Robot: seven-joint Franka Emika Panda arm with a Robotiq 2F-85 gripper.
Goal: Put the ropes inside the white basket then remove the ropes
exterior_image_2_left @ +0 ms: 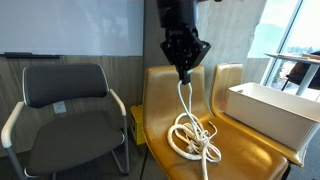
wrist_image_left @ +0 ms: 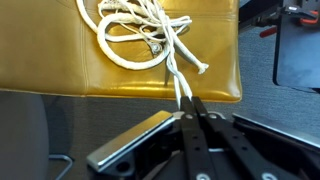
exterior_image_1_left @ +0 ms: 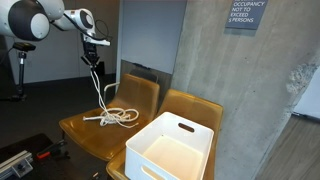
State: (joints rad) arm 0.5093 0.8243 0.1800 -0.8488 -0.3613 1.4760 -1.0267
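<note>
The robot's gripper needs to drop the strands of rope onto the loose coils of rope on the tan chair seat (exterior_image_1_left: 112, 118) (wrist_image_left: 146, 28), next to the white basket's seat.
The ropes (exterior_image_1_left: 118, 116) are cream-white cords. Their loose coils rest on a tan chair seat, and strands rise from the tangle up to my gripper (exterior_image_1_left: 93, 62). In the wrist view the gripper (wrist_image_left: 187, 104) is shut on the rope strands, and the coils (wrist_image_left: 140, 38) lie on the seat beyond it. In an exterior view the gripper (exterior_image_2_left: 183, 74) hangs over the ropes (exterior_image_2_left: 193, 137), which dangle from it down to the seat. The white basket (exterior_image_1_left: 172, 148) stands on the neighbouring tan seat, apart from the ropes, and shows nothing inside; its side wall (exterior_image_2_left: 270, 110) shows in both exterior views.
Two joined tan chairs (exterior_image_1_left: 90, 132) carry the ropes and basket. A grey office chair with metal arms (exterior_image_2_left: 68, 110) stands beside them. A concrete wall with a sign (exterior_image_1_left: 245, 14) rises behind the basket. Dark equipment (wrist_image_left: 300, 45) lies on the carpet.
</note>
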